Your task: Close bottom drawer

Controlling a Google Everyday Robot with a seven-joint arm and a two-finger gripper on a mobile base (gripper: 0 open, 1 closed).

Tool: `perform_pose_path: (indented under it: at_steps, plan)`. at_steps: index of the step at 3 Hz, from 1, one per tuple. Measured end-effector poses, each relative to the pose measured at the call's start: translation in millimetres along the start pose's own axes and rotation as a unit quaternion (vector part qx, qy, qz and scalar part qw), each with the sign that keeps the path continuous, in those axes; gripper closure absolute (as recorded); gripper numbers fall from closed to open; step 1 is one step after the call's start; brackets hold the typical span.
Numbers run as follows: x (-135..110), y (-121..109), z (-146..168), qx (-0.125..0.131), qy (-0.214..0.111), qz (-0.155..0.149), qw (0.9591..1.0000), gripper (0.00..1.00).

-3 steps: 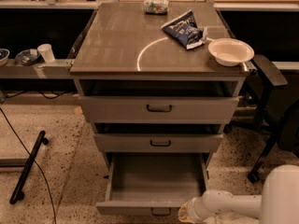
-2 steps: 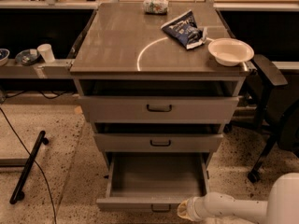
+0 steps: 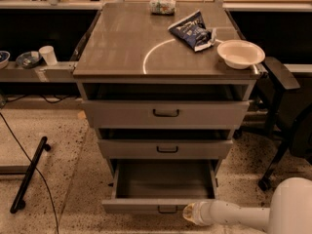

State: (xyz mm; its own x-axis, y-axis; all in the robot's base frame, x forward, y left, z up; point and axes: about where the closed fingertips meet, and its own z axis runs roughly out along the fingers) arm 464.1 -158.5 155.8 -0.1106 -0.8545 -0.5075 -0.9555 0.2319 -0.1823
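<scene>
The robot's gripper needs to let go of the bottom drawer with its front panel pushed in close beneath the middle drawer [image 3: 163, 182].
The bottom drawer [image 3: 158, 206] is a grey metal drawer with a small black loop handle [image 3: 167, 209]. It stands pulled out from the cabinet [image 3: 161, 57], and its empty inside shows. My gripper [image 3: 188, 213] is at the end of a white arm coming in from the lower right. It is at the drawer's front panel, just right of the handle. The middle drawer [image 3: 165, 149] and the top drawer [image 3: 165, 113] above it stand out only a little.
On the cabinet top lie a white bowl [image 3: 241, 53], a blue snack bag [image 3: 193, 30] and a small packet [image 3: 162, 5]. A black chair [image 3: 285, 106] stands to the right. A black bar [image 3: 30, 172] and a cable lie on the floor at left.
My gripper has moved a little left and toward the cabinet. The bottom drawer's front has slid in slightly with it.
</scene>
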Motion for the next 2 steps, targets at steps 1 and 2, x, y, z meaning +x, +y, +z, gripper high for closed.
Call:
perform_pose_path:
  at_steps: [1, 2]
  plan:
    - [3.0, -14.7, 10.3, 0.013, -0.006, 0.016, 0.9998, 1.00]
    - [5.9, -42.3, 22.6, 0.031, -0.018, 0.032, 0.9989, 1.00]
